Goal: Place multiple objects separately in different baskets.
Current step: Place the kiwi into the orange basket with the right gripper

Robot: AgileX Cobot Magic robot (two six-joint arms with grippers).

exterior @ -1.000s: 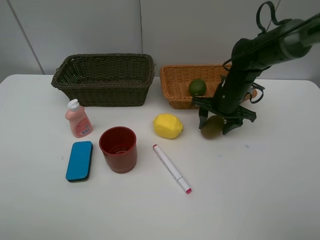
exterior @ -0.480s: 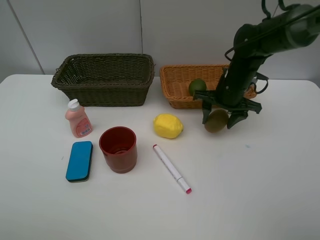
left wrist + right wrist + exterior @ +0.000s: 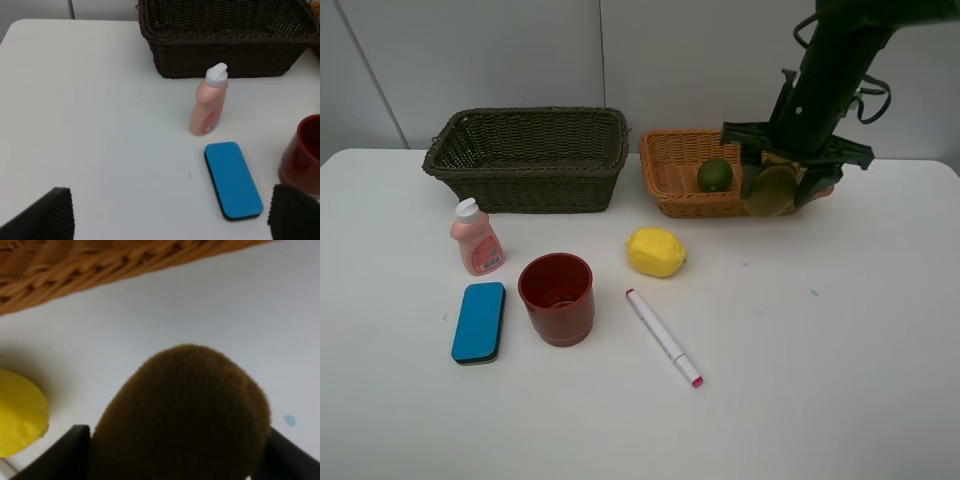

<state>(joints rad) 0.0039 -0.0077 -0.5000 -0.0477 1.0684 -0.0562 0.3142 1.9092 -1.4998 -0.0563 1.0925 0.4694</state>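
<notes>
The robot's right gripper needs to release the brown kiwi, held at the basket's front edge now, next to the green lime in the light orange-tan basket (image 3: pixel 748 164).
My right gripper (image 3: pixel 778 187) is shut on the brown kiwi (image 3: pixel 773 191) and holds it in the air at the front edge of the light orange-tan basket (image 3: pixel 670 165). The kiwi fills the right wrist view (image 3: pixel 182 412). A green lime (image 3: pixel 714 174) lies in that basket. The yellow lemon (image 3: pixel 656 251), the white pink-tipped marker (image 3: pixel 664 337), the red cup (image 3: pixel 557 298), the blue eraser (image 3: pixel 479 321) and the pink bottle (image 3: pixel 476 238) stand on the table. The dark olive-brown basket (image 3: pixel 528 158) is at the back left. My left gripper (image 3: pixel 170 215) is open above the table near the eraser (image 3: pixel 233 179). The mangosteen is out of view.
The white table (image 3: pixel 840 340) ends at a grey wall behind the baskets. The bottle (image 3: pixel 209 101) and the dark basket (image 3: pixel 225 40) show in the left wrist view, with the cup (image 3: pixel 302 155) at its edge.
My right gripper has lifted the kiwi off the table and carried it up and back toward the light orange-tan basket. The other objects have not moved.
</notes>
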